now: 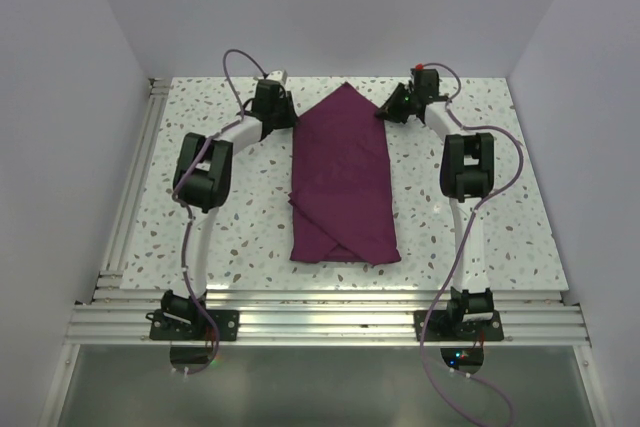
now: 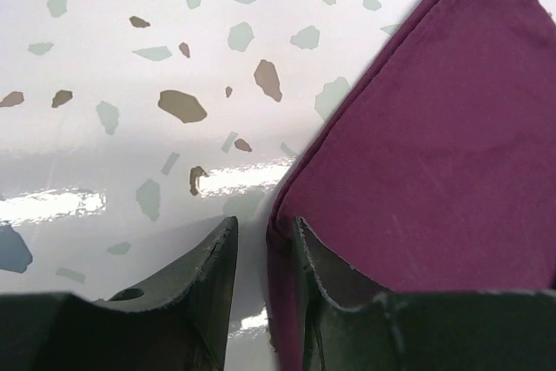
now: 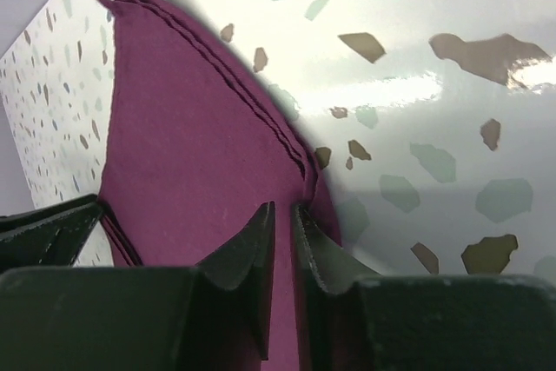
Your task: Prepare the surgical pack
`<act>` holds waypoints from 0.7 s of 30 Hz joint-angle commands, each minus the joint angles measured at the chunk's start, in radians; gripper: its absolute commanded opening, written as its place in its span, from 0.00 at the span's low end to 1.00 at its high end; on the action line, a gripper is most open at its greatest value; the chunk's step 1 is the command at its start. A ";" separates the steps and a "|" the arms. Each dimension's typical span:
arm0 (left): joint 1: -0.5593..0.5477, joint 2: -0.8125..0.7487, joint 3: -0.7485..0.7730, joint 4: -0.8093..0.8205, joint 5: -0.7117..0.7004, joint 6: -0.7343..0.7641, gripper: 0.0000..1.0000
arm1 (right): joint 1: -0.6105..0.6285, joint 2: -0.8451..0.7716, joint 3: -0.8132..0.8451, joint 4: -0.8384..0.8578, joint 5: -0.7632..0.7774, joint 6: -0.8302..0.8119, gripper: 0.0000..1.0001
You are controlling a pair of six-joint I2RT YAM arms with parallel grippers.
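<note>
My left gripper needs to open and pinch that corner (image 2: pixel 280 215) of the surgical pack's side, which lies loose against one of its fingers, before I fold the pack's far end.
The surgical pack (image 1: pixel 340 187) is a plum-maroon fabric bundle lying down the middle of the speckled table, folded long, with a point at its far end. My left gripper (image 1: pixel 287 120) sits at the pack's far left edge. In the left wrist view that gripper (image 2: pixel 266 221) has its jaws parted, and the pack's hem (image 2: pixel 434 154) rests against the inner face of the right finger. My right gripper (image 1: pixel 384 113) is at the far right edge. Seen from its wrist, this gripper (image 3: pixel 283 206) hovers over the layered cloth (image 3: pixel 191 145), jaws a narrow slit apart.
White walls close in the table (image 1: pixel 480 147) on the left, right and far sides. Aluminium rails (image 1: pixel 130 197) run along its left edge and near edge. Purple cables loop beside both arms.
</note>
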 commanded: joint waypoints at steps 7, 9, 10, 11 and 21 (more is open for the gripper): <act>0.009 -0.094 -0.043 -0.044 -0.056 0.106 0.39 | -0.014 -0.056 0.068 0.030 -0.105 -0.086 0.29; 0.009 -0.096 -0.057 -0.024 -0.029 0.104 0.39 | -0.014 -0.080 0.039 0.019 -0.082 -0.111 0.32; 0.006 -0.094 -0.059 -0.018 -0.019 0.101 0.39 | -0.014 -0.103 0.023 0.013 -0.059 -0.117 0.34; 0.004 -0.088 -0.053 -0.019 -0.015 0.100 0.39 | -0.016 -0.116 0.008 0.011 -0.041 -0.123 0.36; -0.005 -0.054 -0.007 -0.025 0.014 0.092 0.39 | -0.014 -0.055 0.038 -0.062 0.038 -0.162 0.43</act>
